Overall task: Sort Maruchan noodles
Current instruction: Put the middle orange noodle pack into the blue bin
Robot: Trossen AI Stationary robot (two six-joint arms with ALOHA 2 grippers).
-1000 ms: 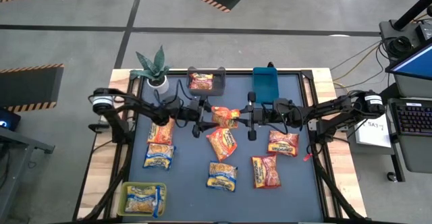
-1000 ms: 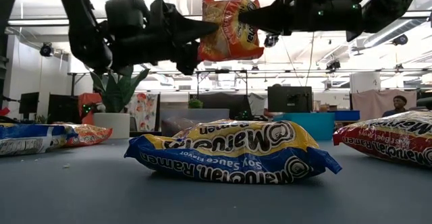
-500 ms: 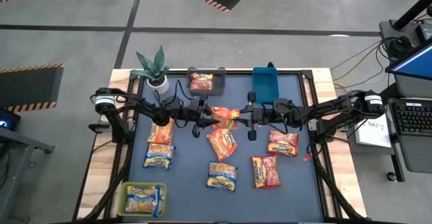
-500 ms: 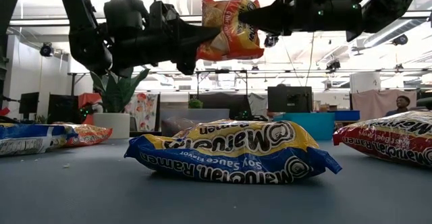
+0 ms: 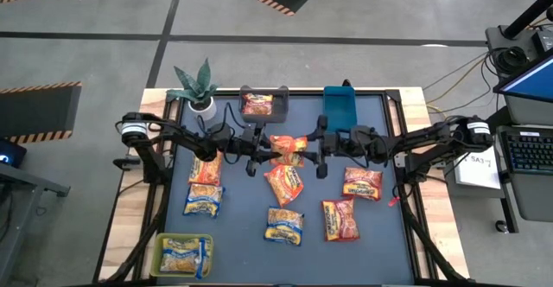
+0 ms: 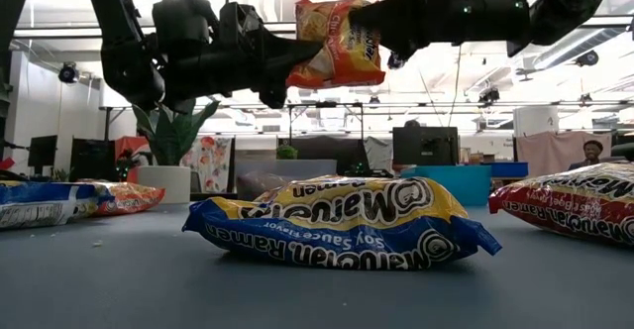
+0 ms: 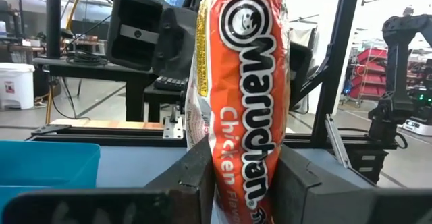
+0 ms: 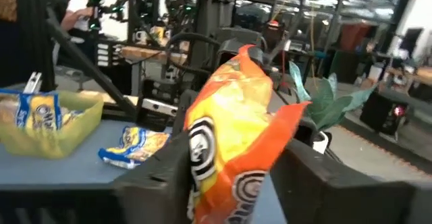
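The robot's right gripper is level at the orange packet's loose end, so it should open, tilt down and take the packet's top edge (image 6: 340,5) before it heads for the blue bin.
An orange Maruchan noodle packet (image 5: 288,149) hangs in the air over the middle of the table, between my two grippers. My left gripper (image 5: 270,153) comes at it from the table's left and is shut on it. My right gripper (image 5: 308,152) faces it from the right, open, with its fingers standing on either side of the packet's right end (image 8: 233,150). Several more packets lie flat on the mat: orange ones (image 5: 284,183), yellow-blue ones (image 5: 284,225) and red-pink ones (image 5: 362,183). My left gripper pinches the orange packet's left end (image 7: 246,163) between its two fingers (image 7: 196,177), one on each flat face. The fingers point level, coming from the table's left. The packet stands on edge, lifted clear of the table and reaching out past the fingertips. Whether my right gripper touches the packet, I cannot tell.
A yellow-green bin (image 5: 161,251) with yellow packets stands at the near left corner. At the far edge are a dark bin (image 5: 259,91) with a red packet and a blue bin (image 5: 340,107). A potted plant (image 5: 197,88) stands at the far left.
My left gripper has shut on the packet's left end. My right gripper, which held the right end, has rolled a little and opened. The packet has stayed in the air in the same place, tipping slightly.
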